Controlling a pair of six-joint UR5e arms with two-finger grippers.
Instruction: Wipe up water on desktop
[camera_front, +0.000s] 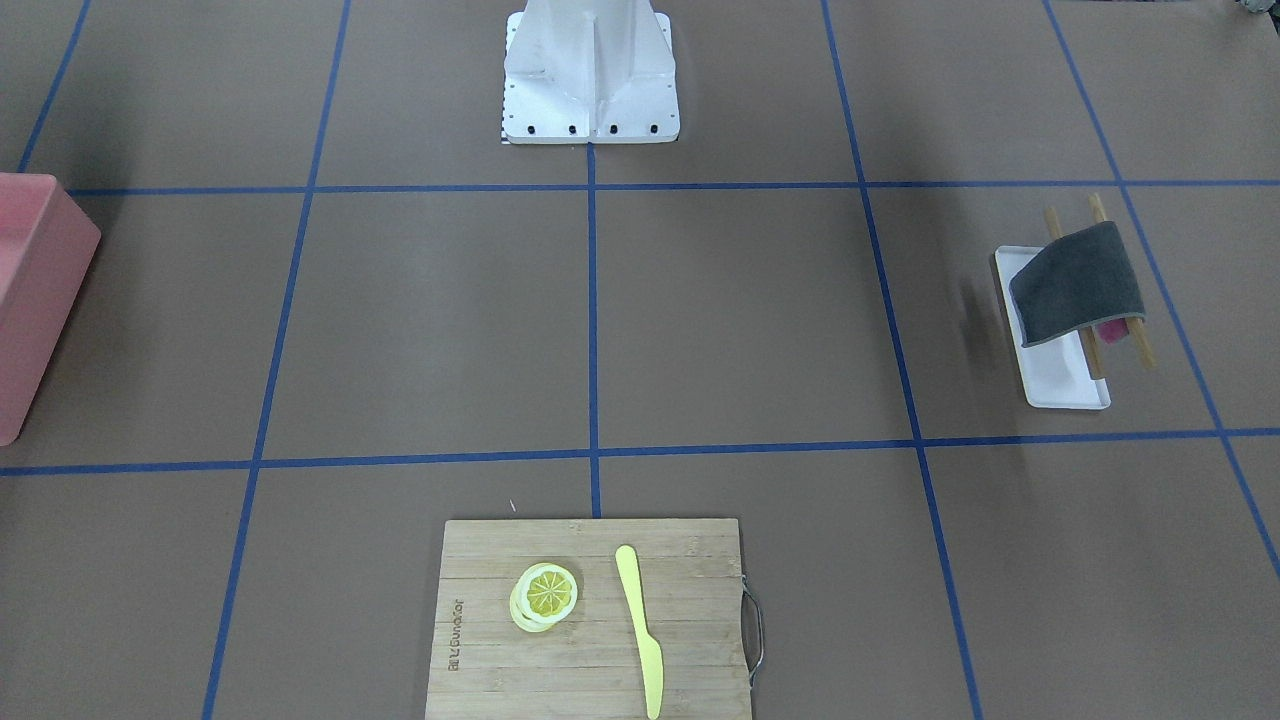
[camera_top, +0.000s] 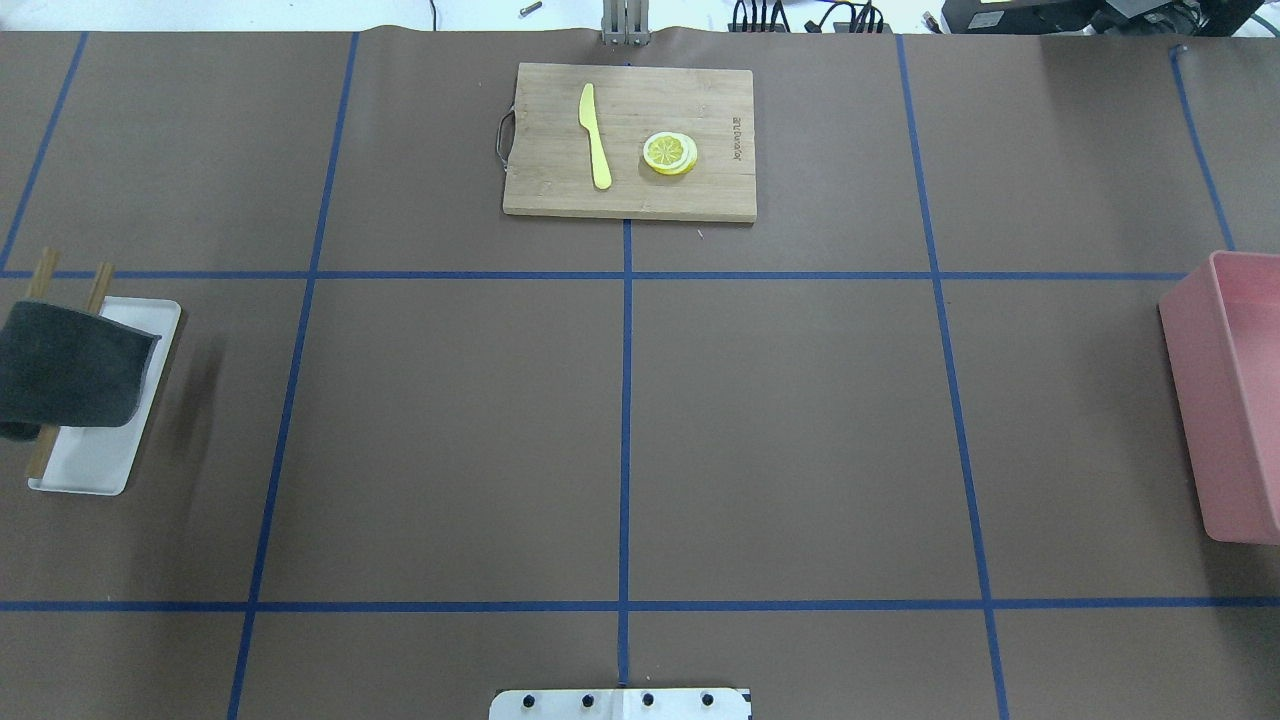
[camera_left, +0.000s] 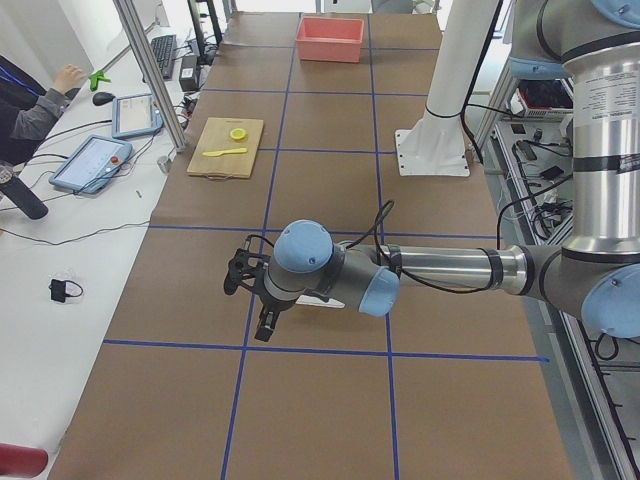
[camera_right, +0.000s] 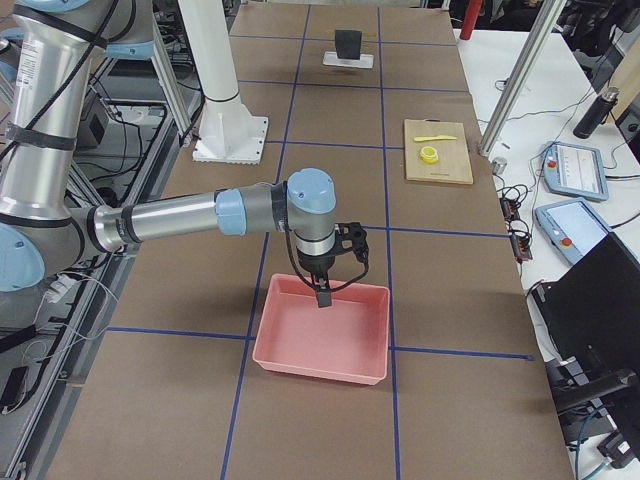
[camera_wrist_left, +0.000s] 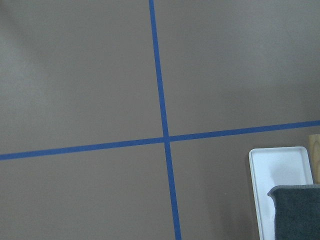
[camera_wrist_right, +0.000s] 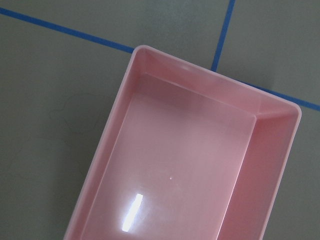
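Note:
I will close my left gripper on the fold (camera_front: 1123, 258) of the dark grey cloth, over the wooden rack's outer bar, farther from the robot's white base.
The desktop (camera_top: 780, 430) is a matte brown surface with blue tape lines; no water shows plainly on it. A dark grey cloth (camera_front: 1078, 283) hangs over a wooden rack on a white tray (camera_front: 1060, 380); it also shows in the overhead view (camera_top: 65, 365) and the left wrist view (camera_wrist_left: 297, 212). My left gripper (camera_left: 250, 300) hovers by that tray, wide open. My right gripper (camera_right: 322, 295) hangs over the pink bin (camera_right: 320, 335); I cannot tell its state.
The pink bin (camera_top: 1235, 400) stands at the desktop's right end and fills the right wrist view (camera_wrist_right: 175, 170). A bamboo cutting board (camera_top: 560, 190) at the far middle holds a yellow knife (camera_top: 596, 140) and lemon slices (camera_top: 670, 153). The robot's white base (camera_front: 590, 70) stands at the near edge.

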